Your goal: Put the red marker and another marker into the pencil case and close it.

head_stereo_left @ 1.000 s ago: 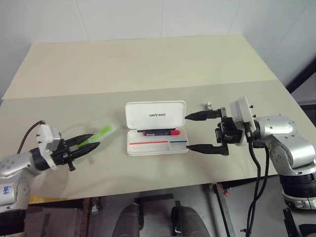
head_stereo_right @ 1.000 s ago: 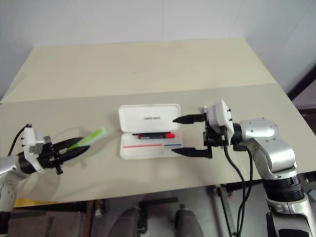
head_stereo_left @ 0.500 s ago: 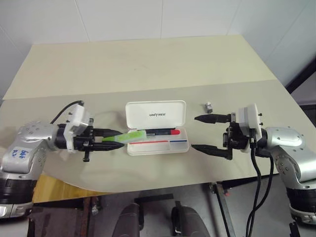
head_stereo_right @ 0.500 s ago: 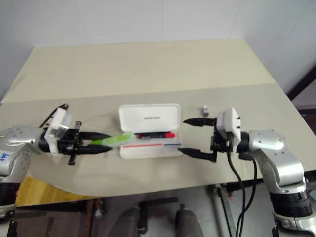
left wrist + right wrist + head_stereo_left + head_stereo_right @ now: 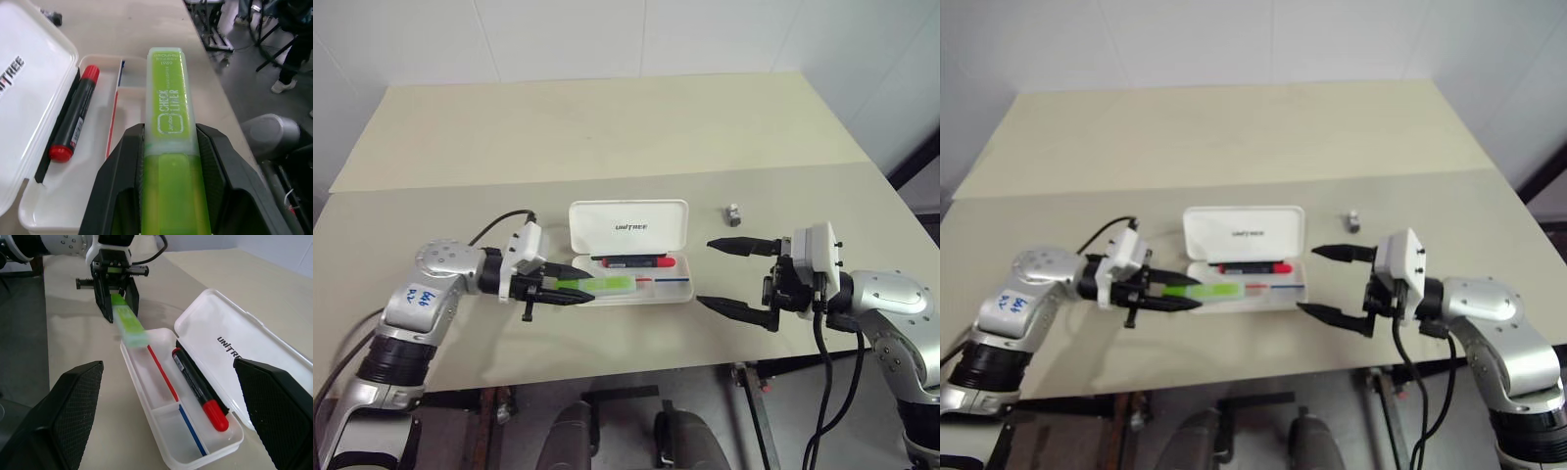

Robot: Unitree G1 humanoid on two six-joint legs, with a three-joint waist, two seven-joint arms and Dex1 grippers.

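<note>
My left gripper is going to let go of the lime-green highlighter in the tray's long front compartment [image 5: 617, 288] [image 5: 133, 146], so that it lies parallel to the red marker. The highlighter hangs over the tray's front part now.
The white pencil case [image 5: 597, 217] lies open at the table's front middle, lid propped back. The red marker [image 5: 631, 261] lies in the tray along the hinge side, red cap to the right. My left gripper [image 5: 579, 287] reaches in from the left, shut on the lime-green highlighter [image 5: 605, 286]. The highlighter's free end [image 5: 131, 328] hangs over the tray's left front part; I cannot tell whether it touches. In the left wrist view the black fingers [image 5: 122, 161] clamp the highlighter [image 5: 166, 107] on both sides. My right gripper [image 5: 705, 272] stands open just right of the case.
A small grey object [image 5: 732, 211] sits on the table behind my right gripper. The table's front edge [image 5: 636, 367] runs close below the case and both arms. A second beige table top [image 5: 607, 127] adjoins at the back.
My left gripper has carried the highlighter rightward from the table's left side to over the case's tray. My right gripper has drawn back a little from the case's right end.
</note>
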